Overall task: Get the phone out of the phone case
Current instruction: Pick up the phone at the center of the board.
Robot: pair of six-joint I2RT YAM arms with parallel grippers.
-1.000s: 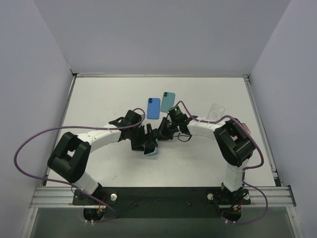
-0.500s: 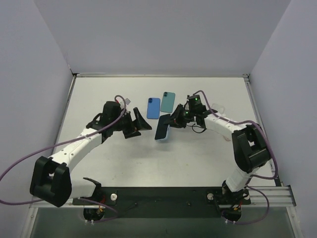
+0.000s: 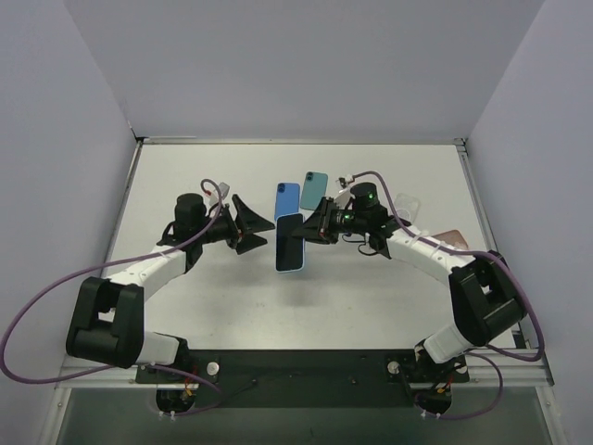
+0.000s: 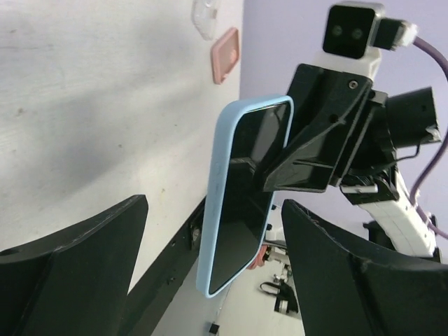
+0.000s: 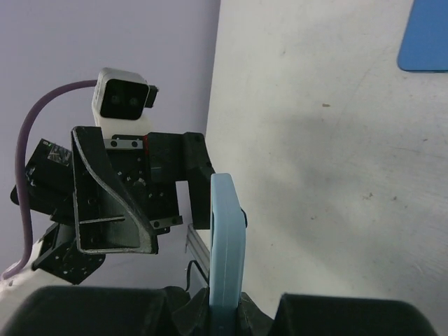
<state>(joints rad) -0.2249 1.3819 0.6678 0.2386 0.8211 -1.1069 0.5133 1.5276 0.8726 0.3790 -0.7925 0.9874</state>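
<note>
I will hold the phone with my left gripper while my right gripper takes the case's lower corner point(image 3: 301, 268), because my right gripper is clamping the phone's screen and the case together.
A black phone in a light blue case point(image 3: 290, 243) hangs in the air over the table's middle. My right gripper point(image 3: 313, 229) is shut on its right long side; the right wrist view shows the case edge-on point(image 5: 227, 245) between its jaws. My left gripper point(image 3: 258, 224) is open, just left of the phone and facing it, not touching it. In the left wrist view the phone screen point(image 4: 245, 196) shows between my two wide-spread fingers point(image 4: 77, 252), with the right gripper behind it.
A blue phone point(image 3: 287, 197) and a teal phone point(image 3: 314, 188) lie flat behind the held one. A clear case point(image 3: 405, 206) and a pink case point(image 3: 448, 236) lie at the right. Walls enclose the table on three sides.
The right gripper has lifted the cased phone higher. The left arm has drawn back left and raised its open gripper level with the phone.
</note>
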